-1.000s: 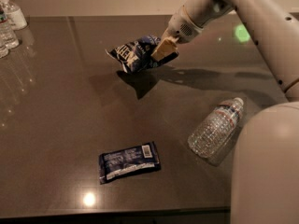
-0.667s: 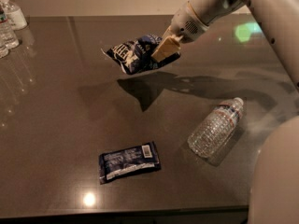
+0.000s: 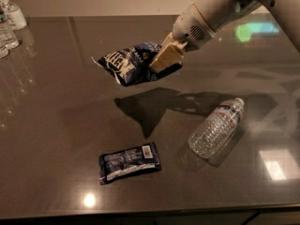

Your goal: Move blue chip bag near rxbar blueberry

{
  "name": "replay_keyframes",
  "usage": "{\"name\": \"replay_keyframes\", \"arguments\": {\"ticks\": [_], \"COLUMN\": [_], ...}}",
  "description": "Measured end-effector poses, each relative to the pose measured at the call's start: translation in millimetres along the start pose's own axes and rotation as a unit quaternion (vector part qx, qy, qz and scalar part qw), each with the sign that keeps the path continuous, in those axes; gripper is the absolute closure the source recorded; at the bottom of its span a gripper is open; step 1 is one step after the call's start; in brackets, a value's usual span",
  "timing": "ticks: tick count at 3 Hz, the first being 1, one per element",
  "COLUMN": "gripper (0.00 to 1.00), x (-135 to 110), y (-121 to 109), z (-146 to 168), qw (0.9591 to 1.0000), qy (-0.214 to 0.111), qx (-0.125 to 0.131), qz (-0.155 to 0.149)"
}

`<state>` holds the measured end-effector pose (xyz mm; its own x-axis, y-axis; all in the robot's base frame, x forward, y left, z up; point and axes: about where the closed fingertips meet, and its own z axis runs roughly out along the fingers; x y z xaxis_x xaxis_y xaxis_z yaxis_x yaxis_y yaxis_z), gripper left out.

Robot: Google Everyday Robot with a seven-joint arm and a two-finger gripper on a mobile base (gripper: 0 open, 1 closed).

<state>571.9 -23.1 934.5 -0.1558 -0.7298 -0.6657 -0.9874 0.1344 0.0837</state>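
Next, I release the blue chip bag on the table (image 3: pixel 116 113) just behind the rxbar blueberry, away from the front edge. The bag still hangs above the table.
The blue chip bag (image 3: pixel 125 63), puffy navy with white lettering, hangs in the air above the dark table, its shadow on the surface below it. My gripper (image 3: pixel 161 60) comes in from the upper right and is shut on the bag's right end. The rxbar blueberry (image 3: pixel 129 162), a small flat dark blue wrapper with a white barcode patch, lies flat near the table's front edge, below and slightly left of the bag.
A clear plastic water bottle (image 3: pixel 216 127) lies on its side right of the bar. Bottles (image 3: pixel 9 22) stand at the table's far left corner. The table's front edge (image 3: pixel 150 209) runs along the bottom.
The gripper has lifted the chip bag higher off the table and carried it a little toward the front; its shadow has separated from it. The bar and the bottle have not moved.
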Motion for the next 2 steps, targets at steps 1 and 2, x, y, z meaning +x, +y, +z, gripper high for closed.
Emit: {"name": "replay_keyframes", "arguments": {"ticks": [1, 2], "gripper": [1.00, 1.00], "x": [0, 1], "y": [29, 49], "z": [7, 19], "qw": [0.9999, 0.9996], "qy": [0.001, 0.006], "qx": [-0.015, -0.027], "qz": [0.003, 0.007]}}
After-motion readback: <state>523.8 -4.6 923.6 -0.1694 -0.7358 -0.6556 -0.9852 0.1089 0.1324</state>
